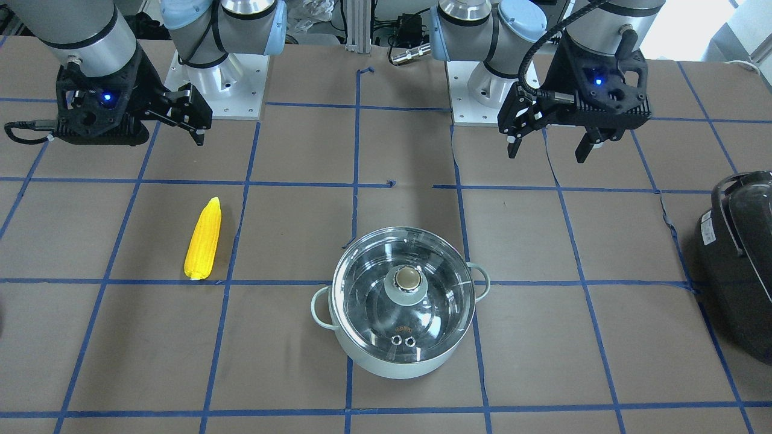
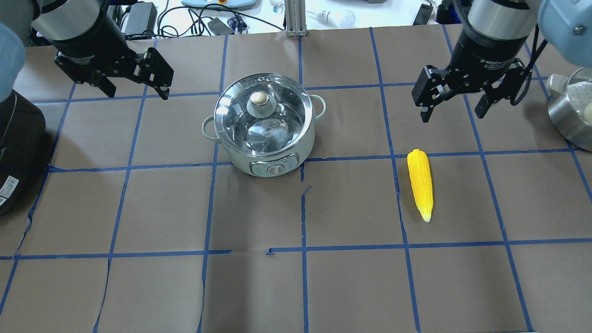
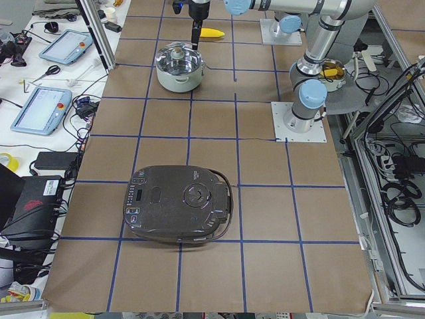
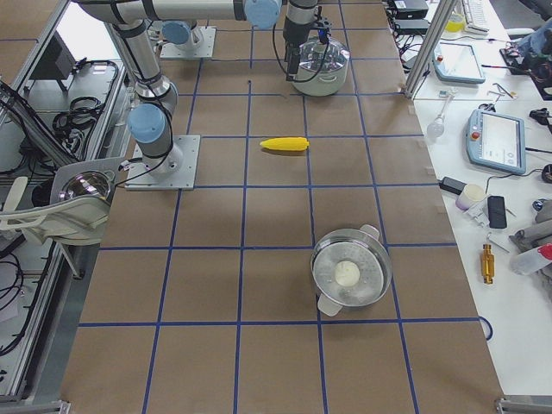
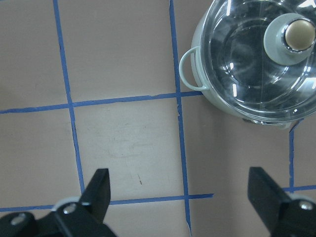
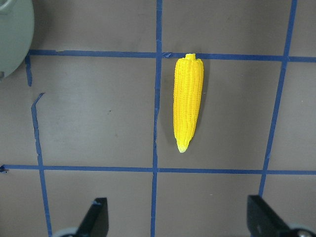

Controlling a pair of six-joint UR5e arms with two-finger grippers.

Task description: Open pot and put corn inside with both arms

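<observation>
My left gripper will close on the pale knob (image 1: pixel 407 278) (image 5: pixel 299 35) in the middle of the mint-green pot's glass lid, because lifting the lid opens the pot.
The mint-green pot (image 2: pixel 263 138) stands at the table's middle, left of centre in the overhead view, with its glass lid (image 2: pixel 277 115) and pale knob (image 2: pixel 259 98) on. It also shows in the front view (image 1: pixel 403 355) and at the top right of the left wrist view (image 5: pixel 197 69). The yellow corn (image 2: pixel 420 184) lies flat on the table to its right, and shows in the right wrist view (image 6: pixel 188 101) and the front view (image 1: pixel 203 239). My left gripper (image 2: pixel 136 90) hovers open and empty left of the pot. My right gripper (image 2: pixel 452 113) hovers open and empty beyond the corn.
A black bulky appliance (image 2: pixel 14 148) sits at the table's left end. A steel pot (image 2: pixel 571 111) with a white thing inside stands at the far right. Blue tape lines grid the brown tabletop.
</observation>
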